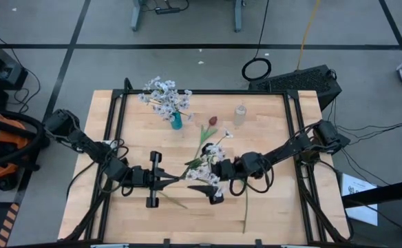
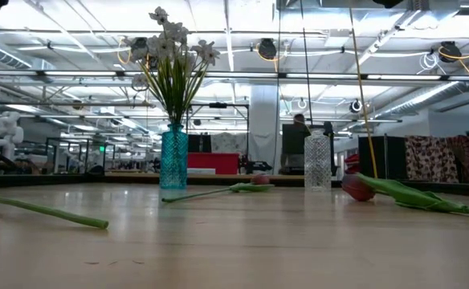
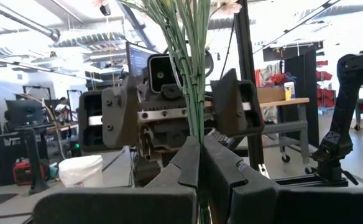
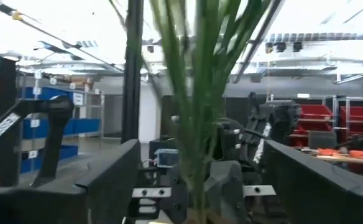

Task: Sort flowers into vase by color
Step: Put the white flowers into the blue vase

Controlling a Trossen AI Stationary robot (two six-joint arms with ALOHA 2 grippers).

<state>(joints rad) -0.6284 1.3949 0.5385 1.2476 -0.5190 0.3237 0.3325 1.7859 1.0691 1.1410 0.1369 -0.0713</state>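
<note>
Next, my right gripper takes the green stems (image 3: pixel 194 107) and tilts the spray back before my left gripper takes it again, because the white blossoms lean over my right gripper.
A spray of white blossoms (image 1: pixel 215 148) on green stems is held between my two grippers at the table's middle. My left gripper (image 1: pixel 182 178) is shut on its stems; in the left wrist view (image 3: pixel 200 155) the stems rise from the fingers. My right gripper (image 1: pixel 206 179) is open, with its fingers wide apart on either side of the same stems (image 4: pixel 197 124), touching nothing. A teal vase (image 1: pixel 177 122) at the far side holds white sprays. A clear glass vase (image 1: pixel 239 114) stands to its right. A red tulip (image 1: pixel 213 120) lies between them. Neither gripper shows in the low view. My left gripper pinches the bundle of thin green stems (image 3: pixel 197 127) between its two fingers, well below the blossoms. The fingers come level from the table's left and lie across the stems. The blossom end points toward the far right. I cannot tell whether the lower end touches the table.
A second tulip (image 2: pixel 359 189) lies on the table right of centre, its stem (image 1: pixel 246 207) running toward the near edge. A loose green stem (image 1: pixel 172 201) lies near my left gripper and also shows in the low view (image 2: pixel 50 213). Black frame rails (image 1: pixel 115 138) border the table.
</note>
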